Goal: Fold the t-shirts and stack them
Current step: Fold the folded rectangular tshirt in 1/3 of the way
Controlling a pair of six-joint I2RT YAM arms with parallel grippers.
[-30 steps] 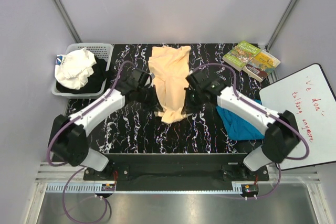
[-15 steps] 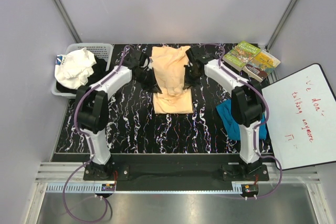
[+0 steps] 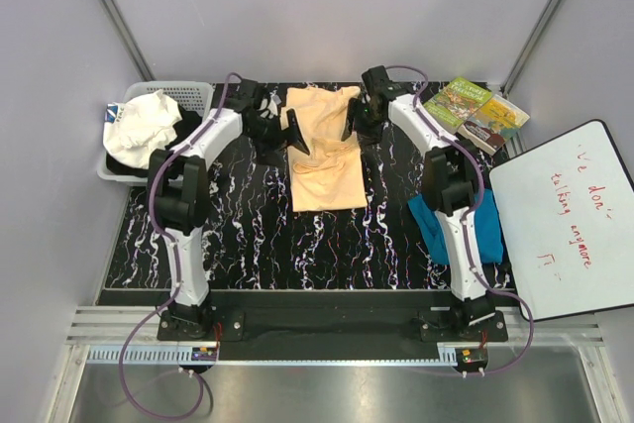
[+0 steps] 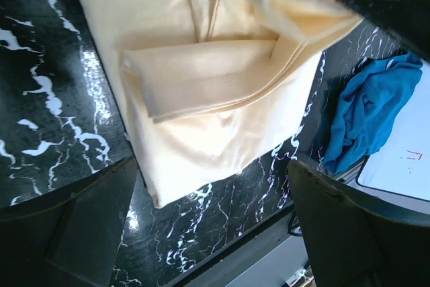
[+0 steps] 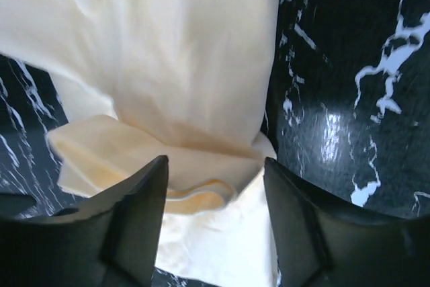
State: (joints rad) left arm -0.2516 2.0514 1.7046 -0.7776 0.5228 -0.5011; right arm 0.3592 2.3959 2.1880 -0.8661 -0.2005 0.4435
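Observation:
The robot's left gripper needs to next close on the near corner [image 3: 295, 209] [image 4: 158, 202] of the pale peach-yellow t-shirt, the corner toward the side of the white basket.
The pale peach-yellow t-shirt [image 3: 323, 156] lies in the middle of the table, its near part doubled back over its far part into a rough rectangle. My left gripper [image 3: 282, 138] stands open at the shirt's left edge, and my right gripper [image 3: 357, 129] stands open at its right edge. In the left wrist view the folded peach shirt [image 4: 215, 85] lies beyond the wide-apart left gripper [image 4: 215, 233]. The right gripper [image 5: 215, 223] hangs open just over the folded layers of the peach shirt [image 5: 181, 65], holding nothing. The teal-blue t-shirt [image 3: 446, 230] lies crumpled at the right, partly behind my right arm.
A white basket [image 3: 193, 94] holding white and black cloth stands at the far left. Books [image 3: 474, 112] lie at the far right corner. A whiteboard [image 3: 565, 220] with red writing rests along the right edge.
Both arms carried the shirt's near end toward the far side, folding it over. Both grippers then opened and let go of the cloth.

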